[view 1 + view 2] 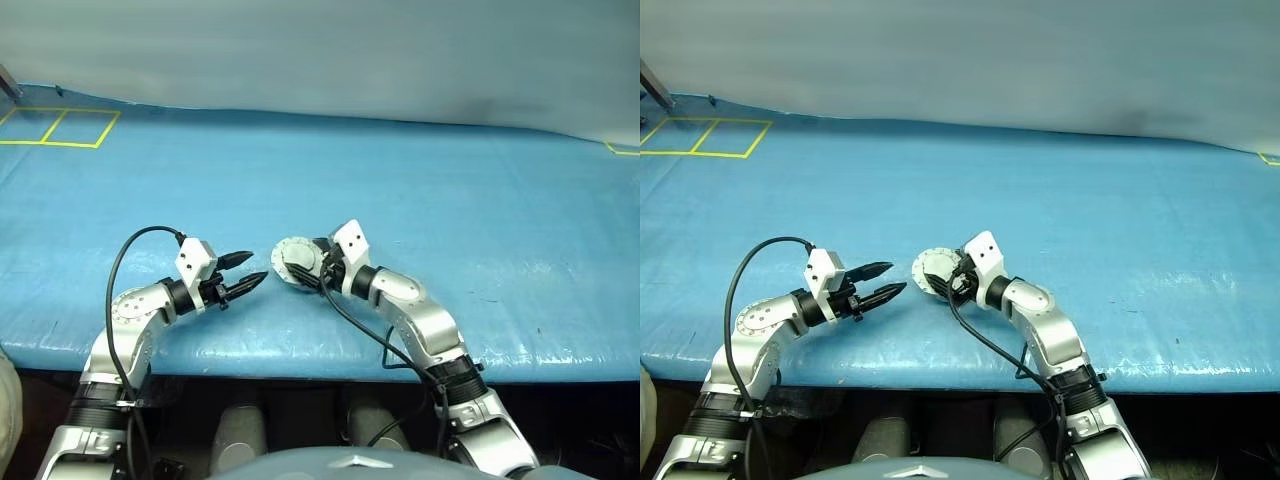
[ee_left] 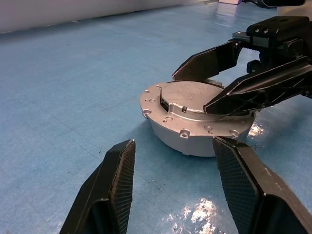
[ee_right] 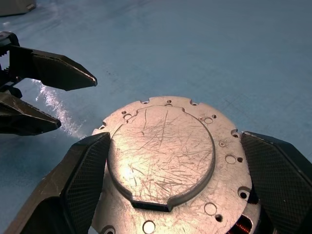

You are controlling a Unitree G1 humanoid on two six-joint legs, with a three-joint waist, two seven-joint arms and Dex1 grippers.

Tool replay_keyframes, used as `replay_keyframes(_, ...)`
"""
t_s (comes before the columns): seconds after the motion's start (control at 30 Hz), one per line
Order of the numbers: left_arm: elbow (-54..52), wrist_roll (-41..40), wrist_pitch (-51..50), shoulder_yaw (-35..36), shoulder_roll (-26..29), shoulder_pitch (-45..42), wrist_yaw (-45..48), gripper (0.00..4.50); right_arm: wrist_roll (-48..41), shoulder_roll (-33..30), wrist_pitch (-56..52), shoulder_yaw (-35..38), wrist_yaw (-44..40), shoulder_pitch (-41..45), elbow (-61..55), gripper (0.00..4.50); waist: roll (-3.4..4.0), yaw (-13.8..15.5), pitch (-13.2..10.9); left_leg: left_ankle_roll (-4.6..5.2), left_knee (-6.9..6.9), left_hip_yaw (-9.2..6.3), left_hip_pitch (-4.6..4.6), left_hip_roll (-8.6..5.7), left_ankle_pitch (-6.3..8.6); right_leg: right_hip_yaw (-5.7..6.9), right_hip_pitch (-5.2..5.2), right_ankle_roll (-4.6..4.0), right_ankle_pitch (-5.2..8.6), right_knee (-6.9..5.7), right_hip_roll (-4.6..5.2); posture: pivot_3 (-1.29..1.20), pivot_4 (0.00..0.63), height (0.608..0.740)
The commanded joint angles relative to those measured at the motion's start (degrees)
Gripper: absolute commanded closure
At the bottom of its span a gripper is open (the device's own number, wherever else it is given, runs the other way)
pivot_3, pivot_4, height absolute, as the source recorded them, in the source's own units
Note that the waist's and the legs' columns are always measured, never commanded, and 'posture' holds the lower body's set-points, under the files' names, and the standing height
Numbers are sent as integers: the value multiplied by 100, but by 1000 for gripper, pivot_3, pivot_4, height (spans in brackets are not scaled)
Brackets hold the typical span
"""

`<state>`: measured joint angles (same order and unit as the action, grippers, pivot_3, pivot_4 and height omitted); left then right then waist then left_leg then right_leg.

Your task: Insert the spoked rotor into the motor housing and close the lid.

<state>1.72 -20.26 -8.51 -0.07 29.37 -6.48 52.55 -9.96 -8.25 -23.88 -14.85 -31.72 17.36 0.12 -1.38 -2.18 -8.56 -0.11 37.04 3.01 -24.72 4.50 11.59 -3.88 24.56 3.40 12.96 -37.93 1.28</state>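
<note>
Copper winding shows under the lid's rim, so my right gripper should close on the lid's raised middle (image 3: 163,153) and steady it before my left gripper presses the lid.
The motor housing (image 1: 293,262) is a short round silver can standing on the blue table near its front edge. Its lid (image 3: 161,151), a scratched silver plate, lies flat and shut on top of the housing (image 2: 195,134). A sliver of copper winding (image 3: 241,226) shows under the rim. The spoked rotor is hidden. My right gripper (image 3: 174,136) is open, its fingers spread over the housing's top on either side of the lid. My left gripper (image 1: 256,267) is open and empty, a short way to the housing's left, pointing at it.
Yellow taped squares (image 1: 60,125) mark the far left corner of the blue table. The table's front edge (image 1: 300,360) runs just below both arms. Wide bare blue surface lies behind and to the right of the housing.
</note>
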Motion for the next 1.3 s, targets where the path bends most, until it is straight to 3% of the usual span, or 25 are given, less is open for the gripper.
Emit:
replay_keyframes(0.03, -158, 11, 80, 77, 31, -2, -11, 1759, 33, -1, 96, -35, -2, -17, -250, 22, 0, 1, 0, 0, 0, 0, -1, 0, 0, 0, 0, 0, 0, 0, 0, 0, 150, 740)
replay_keyframes(0.63, -130, 43, 120, 88, 33, 5, -58, 1759, 125, 44, 236, -105, 29, -60, -185, 22, 0, 3, 0, 0, 0, 0, -2, 0, 0, 0, 1, 0, 0, 2, 1, 0, 150, 740)
replay_keyframes(0.73, -138, 42, 121, 94, 38, 21, -68, 1759, 132, 42, 228, -116, 40, -86, -230, 609, 0, 2, 0, 0, 0, 0, -2, 0, 0, 0, 1, 0, 0, 2, 1, 0, 150, 740)
replay_keyframes(0.83, -133, 44, 125, 93, 38, 29, -74, 1759, 147, 24, 231, -144, 34, -107, -276, 1500, 0, 3, 0, 0, 0, 0, -2, 0, 0, 0, 1, 0, 0, 2, 1, 0, 150, 740)
replay_keyframes(1.3, -73, 67, 148, 35, 28, -2, -47, 1759, -36, -318, -100, -57, -257, 96, -724, 1507, 0, 8, 0, -1, 0, 1, -6, -1, 0, 0, 2, 0, 0, 4, 2, 0, 150, 740)
